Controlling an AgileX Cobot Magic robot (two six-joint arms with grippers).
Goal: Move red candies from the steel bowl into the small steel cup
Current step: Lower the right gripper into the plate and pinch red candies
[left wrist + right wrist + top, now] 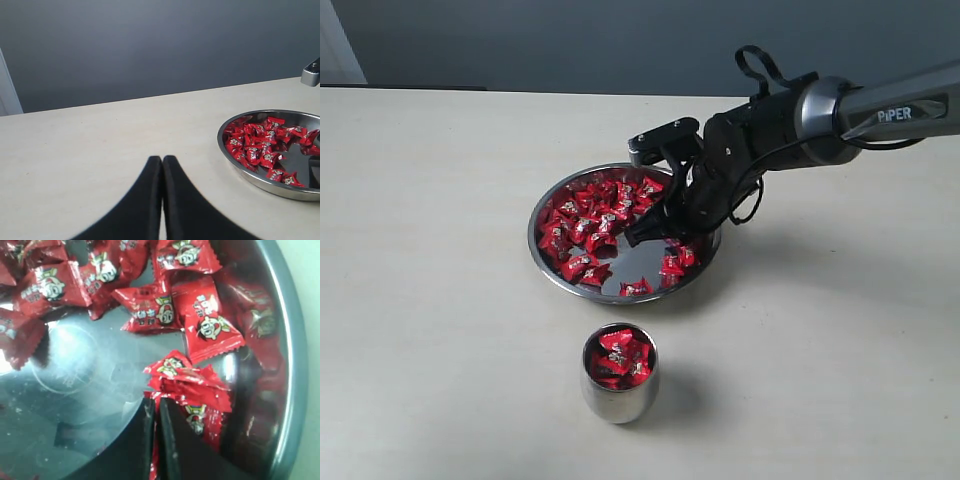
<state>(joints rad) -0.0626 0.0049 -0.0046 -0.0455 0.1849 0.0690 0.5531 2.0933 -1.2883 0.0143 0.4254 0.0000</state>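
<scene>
Next, I move my right gripper, its fingers shut almost flat beside the stacked candies, across the bowl, then open it and take a candy from the dense cluster [583,229].
The wide steel bowl [552,262] holds many red candies [602,212], mostly on its left and far side, with a bare patch in the middle. My right gripper [642,235] reaches down into the bowl; in the right wrist view its fingers [156,407] are nearly shut but hold no candy, and the red wrapper of one lying beyond them shows in the thin slit between them. The small steel cup [619,396] stands in front of the bowl with several red candies [618,357] inside. My left gripper [162,161] is shut and empty, well above the table left of the bowl [260,182].
The pale table [430,250] stretches around bowl and cup, with a grey wall behind. The right arm [840,110] comes in from the upper right above the bowl's far rim.
</scene>
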